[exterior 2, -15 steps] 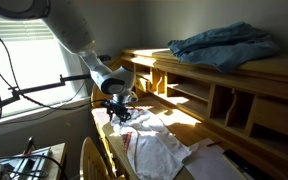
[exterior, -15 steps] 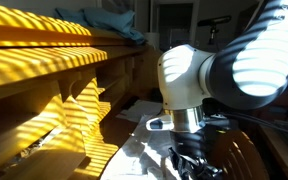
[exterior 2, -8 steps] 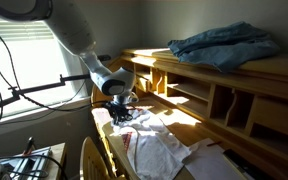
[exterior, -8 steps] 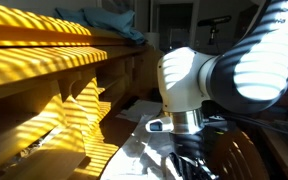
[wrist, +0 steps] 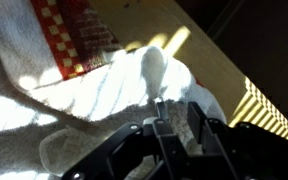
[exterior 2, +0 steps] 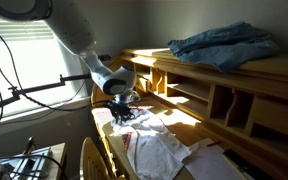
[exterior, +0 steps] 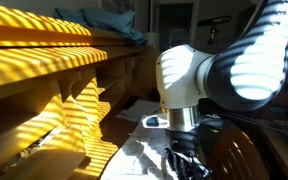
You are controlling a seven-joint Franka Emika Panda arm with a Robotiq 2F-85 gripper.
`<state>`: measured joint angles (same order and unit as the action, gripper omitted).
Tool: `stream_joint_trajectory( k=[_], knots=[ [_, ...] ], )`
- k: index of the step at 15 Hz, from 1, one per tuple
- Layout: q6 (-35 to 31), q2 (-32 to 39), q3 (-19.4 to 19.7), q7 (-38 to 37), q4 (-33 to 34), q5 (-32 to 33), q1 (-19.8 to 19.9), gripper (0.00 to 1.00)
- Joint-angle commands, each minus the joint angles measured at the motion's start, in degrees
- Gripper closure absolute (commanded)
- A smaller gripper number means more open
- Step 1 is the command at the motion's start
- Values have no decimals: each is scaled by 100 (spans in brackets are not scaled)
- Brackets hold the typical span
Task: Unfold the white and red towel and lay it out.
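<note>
My fingers are still apart beside the towel's loose end (wrist: 199,92), so I need to open wider, grab that end and pull it toward the window.
The white and red towel (exterior 2: 160,146) lies crumpled on the wooden desk, mostly white side up. In the wrist view the towel (wrist: 94,95) shows its red checked border (wrist: 64,35) at the top left. My gripper (wrist: 178,112) points down at the towel's near end, and its two black fingers stand apart over the white cloth with a gap between them. In both exterior views the gripper (exterior: 184,160) (exterior 2: 121,115) sits low on the cloth at the desk's window end.
A blue cloth (exterior 2: 224,45) lies on top of the wooden hutch (exterior 2: 209,95), whose shelves run along the desk. Flat white papers (exterior 2: 222,160) lie past the towel. A chair back (exterior 2: 90,160) stands at the desk's front edge. Cables hang by the window.
The fingers are still apart on the towel, and the wrist has sunk slightly toward the desk.
</note>
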<state>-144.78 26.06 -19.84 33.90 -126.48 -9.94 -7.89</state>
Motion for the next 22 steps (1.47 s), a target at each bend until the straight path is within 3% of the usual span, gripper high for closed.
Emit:
stream_joint_trajectory(
  k=[1, 6, 9, 12, 13, 14, 16, 17, 18, 19, 20, 22],
  knots=[
    [-159, 79, 62, -183, 90, 263, -13, 39],
    [-1, 230, 14, -164, 167, 189, 41, 5],
    [51, 304, 5, -163, 179, 206, 37, 1],
    [85, 356, -29, -150, 177, 180, 53, 13],
    [87, 364, -33, -155, 175, 181, 52, 21],
    [99, 381, -41, -152, 174, 178, 55, 37],
    [98, 405, -48, -156, 173, 181, 53, 45],
    [92, 415, -49, -158, 172, 180, 54, 54],
    [83, 414, -45, -165, 171, 186, 50, 53],
    [82, 410, -43, -167, 176, 189, 47, 17],
    [81, 414, -43, -169, 184, 186, 47, 23],
    [84, 413, -43, -175, 186, 179, 50, 17]
  ],
)
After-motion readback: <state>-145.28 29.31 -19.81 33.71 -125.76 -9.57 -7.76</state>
